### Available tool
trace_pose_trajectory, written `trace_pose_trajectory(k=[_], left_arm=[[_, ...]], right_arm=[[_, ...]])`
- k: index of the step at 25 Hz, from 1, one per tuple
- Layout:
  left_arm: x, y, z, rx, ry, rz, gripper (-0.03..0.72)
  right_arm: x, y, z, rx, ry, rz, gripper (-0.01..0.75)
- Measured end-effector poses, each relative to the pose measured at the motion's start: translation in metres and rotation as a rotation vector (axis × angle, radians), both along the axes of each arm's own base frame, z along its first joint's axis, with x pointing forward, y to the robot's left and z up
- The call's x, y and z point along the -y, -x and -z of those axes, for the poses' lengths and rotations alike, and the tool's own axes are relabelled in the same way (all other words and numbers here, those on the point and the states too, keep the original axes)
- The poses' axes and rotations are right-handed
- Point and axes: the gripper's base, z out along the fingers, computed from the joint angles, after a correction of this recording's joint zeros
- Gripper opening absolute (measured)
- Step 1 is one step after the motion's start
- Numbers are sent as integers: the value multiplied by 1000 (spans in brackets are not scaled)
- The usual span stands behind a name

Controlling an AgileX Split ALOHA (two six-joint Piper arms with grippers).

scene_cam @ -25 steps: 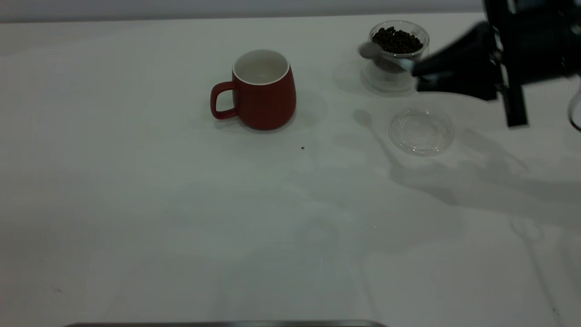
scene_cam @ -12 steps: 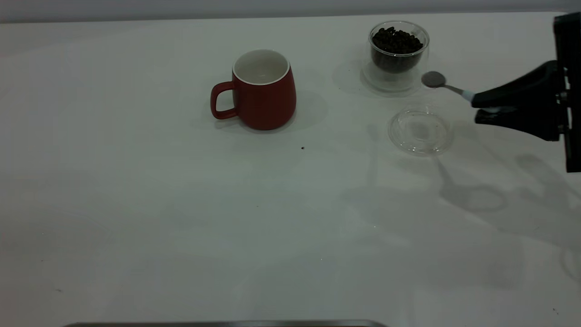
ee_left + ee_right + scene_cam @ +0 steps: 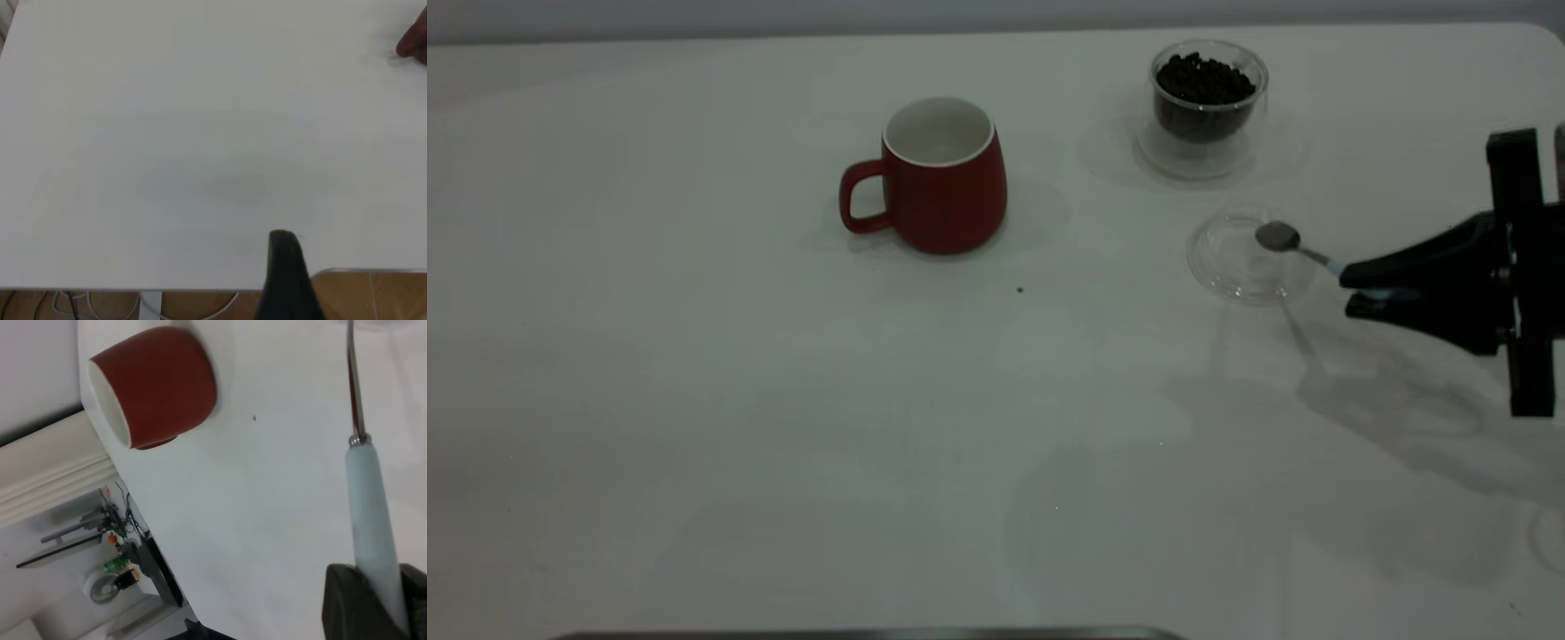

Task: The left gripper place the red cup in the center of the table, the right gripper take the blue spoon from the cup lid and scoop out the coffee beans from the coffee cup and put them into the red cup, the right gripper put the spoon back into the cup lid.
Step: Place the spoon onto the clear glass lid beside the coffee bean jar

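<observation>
The robot's right gripper should release the blue spoon across the near-gripper rim of the glass cup lid (image 3: pixel 1287 257) (image 3: pixel 387 328), with the spoon's bowl inside.
The red cup (image 3: pixel 943 173) stands upright near the table's (image 3: pixel 783 427) middle, handle to the left; the right wrist view shows it (image 3: pixel 160 383) too. At the back right, the clear coffee cup (image 3: pixel 1208 111) holds dark coffee beans (image 3: pixel 1203 78). In front of it lies the glass cup lid (image 3: pixel 1240 262). My right gripper (image 3: pixel 1352 284) is shut on the blue spoon's pale handle (image 3: pixel 370 513). The spoon's metal bowl (image 3: pixel 1278 236) hovers over the lid's right part and looks empty. My left gripper (image 3: pixel 287 267) is parked at the table's edge, outside the exterior view.
A tiny dark speck (image 3: pixel 1020 289) lies in front of the red cup. Beyond the table edge, the right wrist view shows a wall and equipment (image 3: pixel 120 567) on the floor. A dark strip (image 3: pixel 871 635) runs along the table's near edge.
The right gripper carried the spoon from beside the coffee cup to the right, then down toward the near side. The spoon's bowl now hangs over the lid. Cups and lid stayed put.
</observation>
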Motion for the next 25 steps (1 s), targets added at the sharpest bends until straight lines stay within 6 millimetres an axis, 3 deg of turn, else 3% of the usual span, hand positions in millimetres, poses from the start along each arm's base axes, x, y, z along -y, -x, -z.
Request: trace_pose_trajectory(k=[9, 18, 25], left_arm=[[0, 0, 0, 0, 0, 0, 587], [0, 0, 0, 0, 0, 0, 587], [0, 0, 0, 0, 0, 0, 587]], right_arm=[[2, -19, 27, 41, -55, -2, 114], [5, -35, 40, 67, -59, 2, 114], [5, -35, 46, 58, -65, 3, 114]])
